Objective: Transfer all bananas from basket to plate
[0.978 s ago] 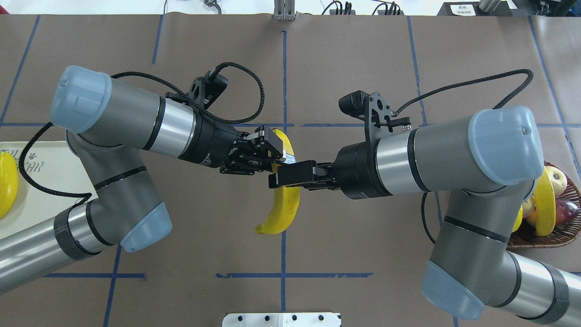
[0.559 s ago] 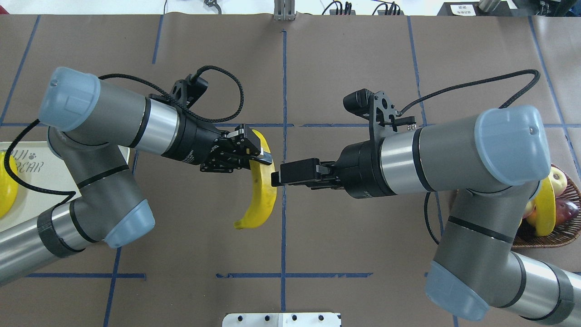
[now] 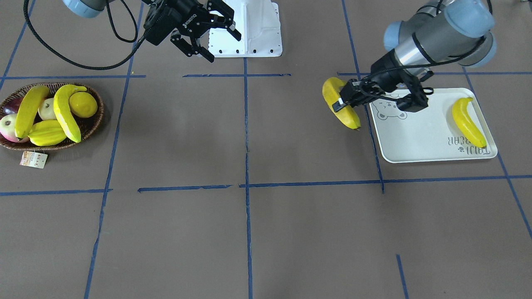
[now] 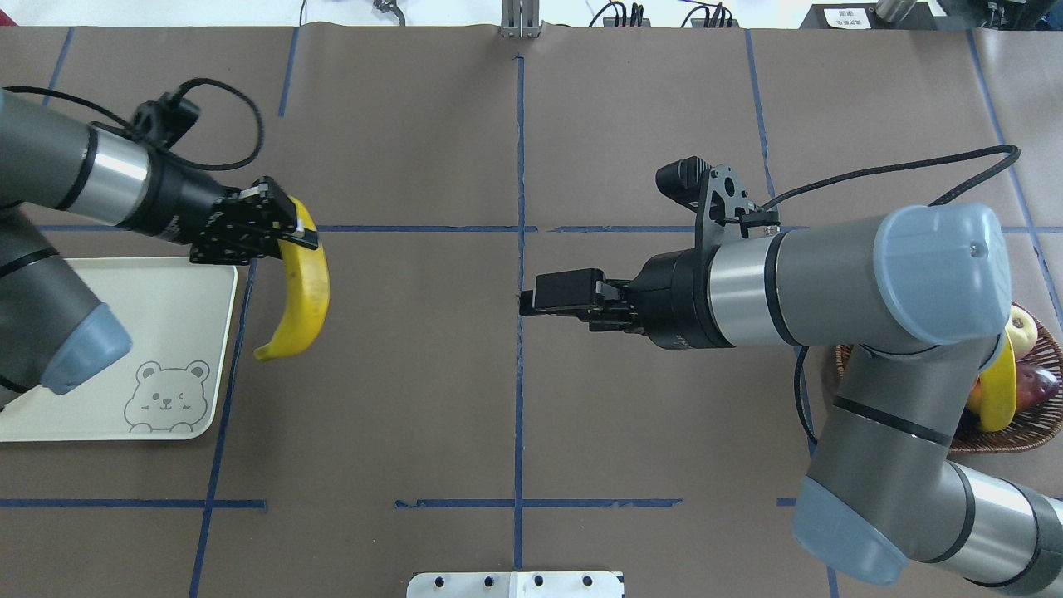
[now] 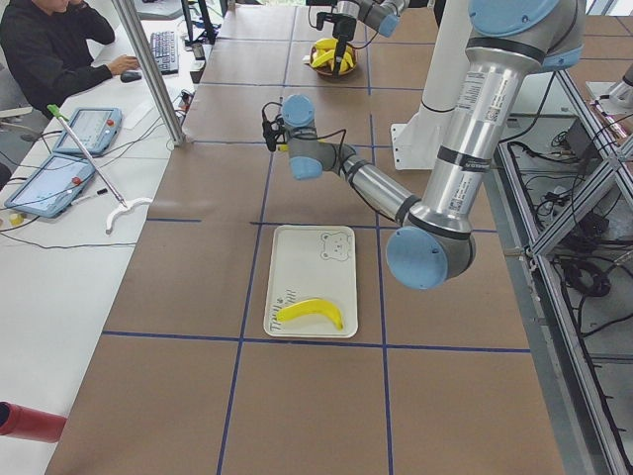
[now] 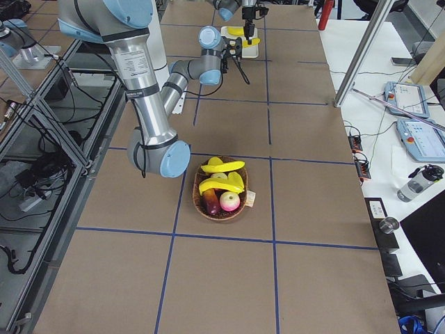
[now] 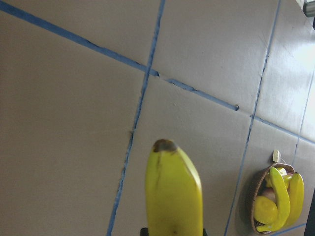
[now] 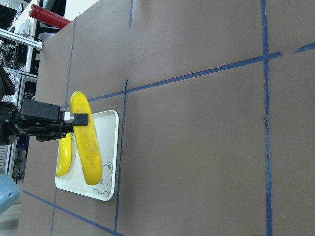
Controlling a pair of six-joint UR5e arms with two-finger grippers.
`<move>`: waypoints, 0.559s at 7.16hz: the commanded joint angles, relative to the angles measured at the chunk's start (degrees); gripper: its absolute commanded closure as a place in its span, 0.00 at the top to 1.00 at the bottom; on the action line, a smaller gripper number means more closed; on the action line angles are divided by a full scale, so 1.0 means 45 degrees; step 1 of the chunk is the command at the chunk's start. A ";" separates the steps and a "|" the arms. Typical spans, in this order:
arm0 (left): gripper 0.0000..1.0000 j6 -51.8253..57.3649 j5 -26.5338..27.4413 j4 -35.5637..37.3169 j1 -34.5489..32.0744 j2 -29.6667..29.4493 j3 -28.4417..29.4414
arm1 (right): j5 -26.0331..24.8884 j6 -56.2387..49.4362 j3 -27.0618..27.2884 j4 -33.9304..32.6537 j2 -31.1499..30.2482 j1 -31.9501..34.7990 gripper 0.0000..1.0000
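Next, I set the held banana on the plate (image 3: 449,119) with my left gripper, beside the banana lying there, toward the bear drawing.
My left gripper (image 4: 292,236) is shut on the upper end of a yellow banana (image 4: 303,299) and holds it in the air just beside the near edge of the off-white bear plate (image 4: 116,349). In the front view the gripper (image 3: 343,101) and the held banana (image 3: 338,106) sit left of the plate (image 3: 419,141), where another banana (image 3: 467,122) lies. My right gripper (image 3: 224,49) is open and empty over the table's middle. The wicker basket (image 3: 95,120) holds two bananas (image 3: 28,110) (image 3: 65,111).
The basket also holds a lemon (image 3: 83,104), a starfruit (image 3: 45,133) and apples (image 3: 8,126); its paper tag (image 3: 33,159) lies on the table. The white robot base (image 3: 249,29) stands at the table's edge. Blue tape lines cross the brown table.
My right gripper has stayed open and drawn back a little to the right in the top view. My left gripper has carried the banana away from it, leftwards to the plate's edge.
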 commanded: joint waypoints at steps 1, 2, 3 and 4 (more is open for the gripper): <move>0.00 0.1756 -0.0020 0.0040 -0.0803 0.2719 -0.0026 | -0.0321 0.0018 0.0150 -0.0002 -0.0875 0.0083 1.00; 0.00 0.1795 0.0096 0.0041 -0.0824 0.3269 0.0051 | -0.0321 0.0018 0.0305 -0.0002 -0.1479 0.0258 1.00; 0.00 0.2008 0.0329 0.0060 -0.0785 0.3758 0.0226 | -0.0321 0.0018 0.0384 -0.0002 -0.1775 0.0433 1.00; 0.00 0.3171 0.0718 0.0099 -0.0920 0.4556 0.0286 | -0.0302 0.0018 0.0385 -0.0002 -0.1836 0.0512 1.00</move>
